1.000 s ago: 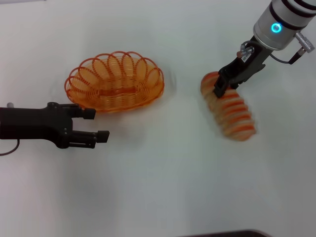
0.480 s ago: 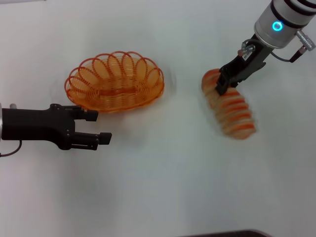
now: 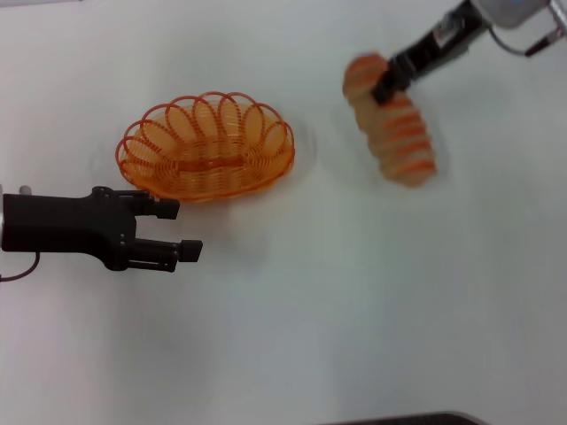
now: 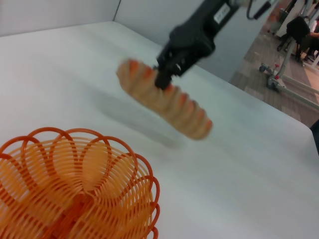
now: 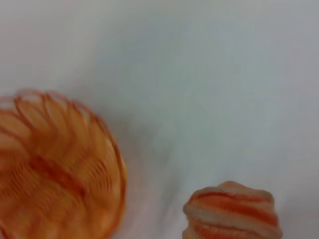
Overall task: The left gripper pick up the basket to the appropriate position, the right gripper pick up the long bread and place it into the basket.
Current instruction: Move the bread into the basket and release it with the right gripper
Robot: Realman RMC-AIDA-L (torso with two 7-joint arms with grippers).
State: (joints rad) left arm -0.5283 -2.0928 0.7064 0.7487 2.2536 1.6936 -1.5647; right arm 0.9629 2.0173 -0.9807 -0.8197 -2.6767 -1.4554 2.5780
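The long bread, now lifted above the table, will be released by my right gripper so that it lies lengthwise over the dark piece inside the orange wire basket (image 3: pixel 215 166) (image 5: pixel 59 177).
The orange wire basket (image 3: pixel 205 147) stands on the white table at the left centre; it also shows in the left wrist view (image 4: pixel 75 191) and the right wrist view (image 5: pixel 55 174). My left gripper (image 3: pixel 177 230) is open, low and just in front of the basket, not touching it. My right gripper (image 3: pixel 390 81) is shut on the long bread (image 3: pixel 394 124) near its far end and holds it lifted above the table at the upper right. The bread hangs tilted in the left wrist view (image 4: pixel 167 97) and its end shows in the right wrist view (image 5: pixel 232 211).
The white table (image 3: pixel 354 310) spreads all around. Its far edge and a room with equipment show in the left wrist view (image 4: pixel 289 74). A dark edge lies at the bottom of the head view (image 3: pixel 416 419).
My right gripper has lifted the long bread off the table and carried it up and slightly left. My left gripper has crept a little to the right, toward the basket.
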